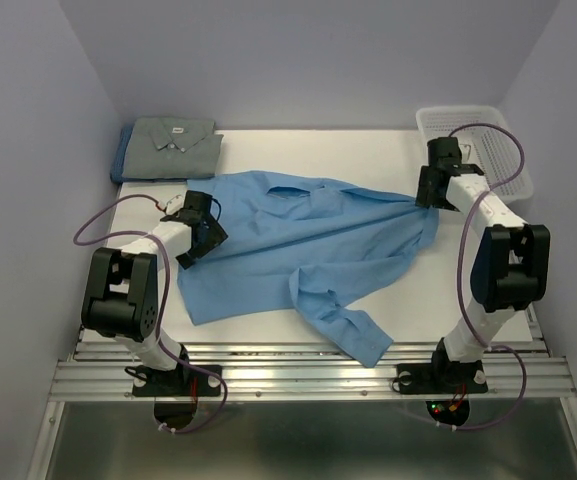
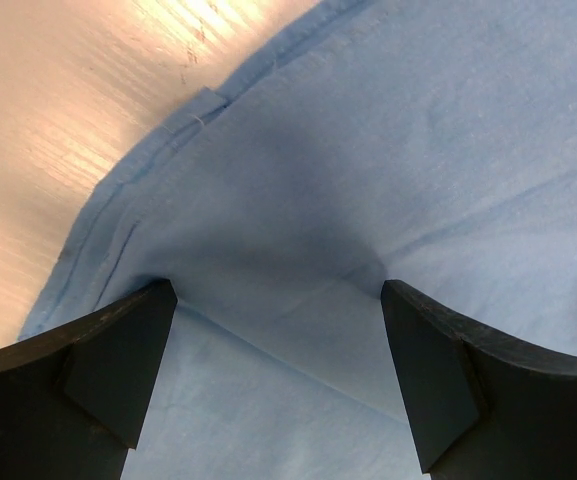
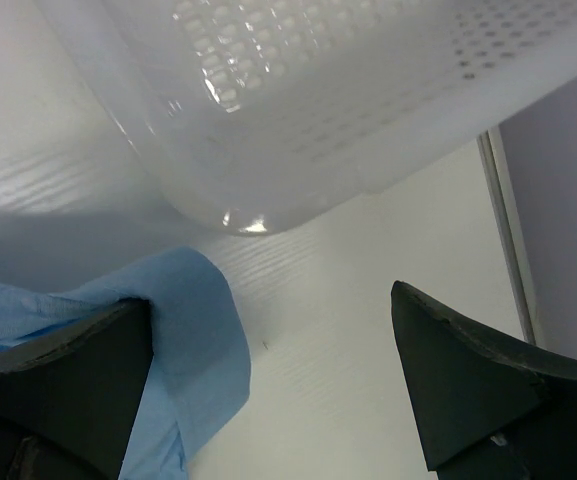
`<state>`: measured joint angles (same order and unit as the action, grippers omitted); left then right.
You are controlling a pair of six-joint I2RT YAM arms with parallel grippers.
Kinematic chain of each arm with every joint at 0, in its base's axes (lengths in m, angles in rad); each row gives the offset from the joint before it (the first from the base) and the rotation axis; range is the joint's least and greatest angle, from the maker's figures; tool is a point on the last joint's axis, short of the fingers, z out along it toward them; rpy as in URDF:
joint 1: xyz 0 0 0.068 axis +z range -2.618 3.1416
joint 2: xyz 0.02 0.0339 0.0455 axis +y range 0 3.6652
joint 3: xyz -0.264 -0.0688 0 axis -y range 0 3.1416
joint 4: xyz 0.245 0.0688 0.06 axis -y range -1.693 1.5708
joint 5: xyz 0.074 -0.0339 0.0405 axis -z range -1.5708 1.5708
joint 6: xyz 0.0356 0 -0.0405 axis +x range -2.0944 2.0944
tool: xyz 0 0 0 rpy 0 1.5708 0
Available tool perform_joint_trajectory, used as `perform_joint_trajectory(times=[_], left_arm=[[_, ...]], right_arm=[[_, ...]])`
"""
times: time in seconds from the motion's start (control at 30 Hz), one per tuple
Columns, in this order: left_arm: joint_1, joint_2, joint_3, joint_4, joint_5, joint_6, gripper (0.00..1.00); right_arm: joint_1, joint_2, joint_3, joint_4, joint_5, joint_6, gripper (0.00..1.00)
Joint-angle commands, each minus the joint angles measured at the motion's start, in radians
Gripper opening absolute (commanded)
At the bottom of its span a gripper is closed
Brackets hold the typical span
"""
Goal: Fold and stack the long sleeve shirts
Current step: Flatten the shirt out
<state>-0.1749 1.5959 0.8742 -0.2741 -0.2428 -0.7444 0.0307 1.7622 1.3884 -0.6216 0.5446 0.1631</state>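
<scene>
The robot's left gripper should next move to the near corner [image 1: 197, 317] of the light blue shirt's hem and close there.
A light blue shirt [image 1: 308, 235] lies spread out and rumpled in the middle of the table, one sleeve trailing to the front edge. A grey shirt with a white neck label [image 1: 173, 142] lies folded on a darker blue one [image 1: 121, 162] at the back left. My left gripper [image 1: 204, 240] is open over the light blue shirt's left side; cloth [image 2: 418, 150] fills the space between its jaws [image 2: 278, 340]. My right gripper [image 1: 430, 198] is open at the shirt's right tip; a fold of cloth [image 3: 188, 330] lies by its left finger [image 3: 268, 370].
A white plastic mesh basket [image 1: 478, 140] stands at the back right, just beyond the right gripper; its rounded corner [image 3: 318, 100] shows close in the right wrist view. Bare table [image 2: 58, 100] lies left of the shirt's hem. Walls close in three sides.
</scene>
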Motion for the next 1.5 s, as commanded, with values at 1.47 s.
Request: perform_joint_trajectory(times=[1.47], left_arm=[[0.006, 0.732, 1.017, -0.267, 0.157, 0.174, 0.99]], right_arm=[[0.088, 0.071, -0.290, 0.057, -0.482, 0.210, 1.00]])
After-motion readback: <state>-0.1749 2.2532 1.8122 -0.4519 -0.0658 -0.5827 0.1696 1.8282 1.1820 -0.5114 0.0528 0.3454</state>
